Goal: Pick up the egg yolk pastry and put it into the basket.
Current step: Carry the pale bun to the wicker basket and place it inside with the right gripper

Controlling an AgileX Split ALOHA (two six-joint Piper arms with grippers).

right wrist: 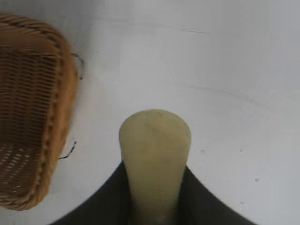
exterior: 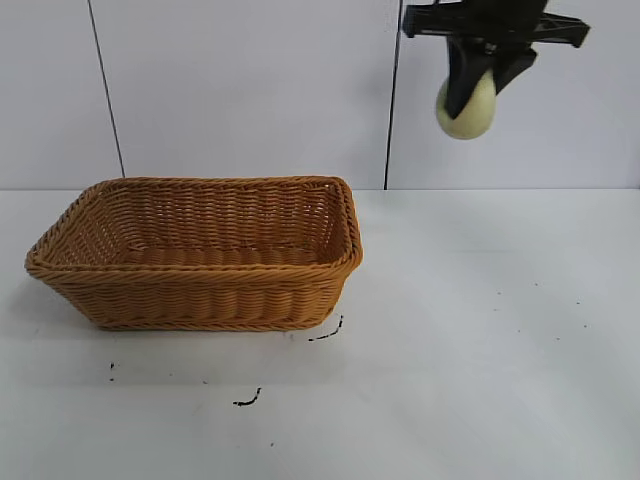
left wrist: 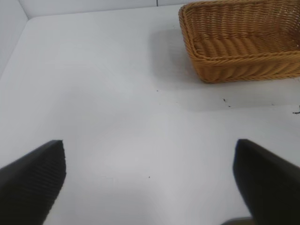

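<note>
The robot's right gripper needs to release the egg yolk pastry on the basket's bottom near the middle [exterior: 232,251], just behind the basket's front rim.
The pale yellow egg yolk pastry [exterior: 468,108] hangs high above the table at the upper right, squeezed between the black fingers of my right gripper [exterior: 478,88], which is shut on it. In the right wrist view the pastry [right wrist: 154,150] sticks out past the fingers, with the basket [right wrist: 33,112] off to one side below. The golden-brown wicker basket [exterior: 195,255] stands on the white table at the left, with nothing in it. My left gripper [left wrist: 150,183] shows only in its own wrist view, open over bare table, with the basket [left wrist: 239,42] farther off.
The white table [exterior: 480,340] carries a few small black marks [exterior: 247,400] in front of the basket. A white wall with two dark vertical lines [exterior: 105,90] stands behind.
</note>
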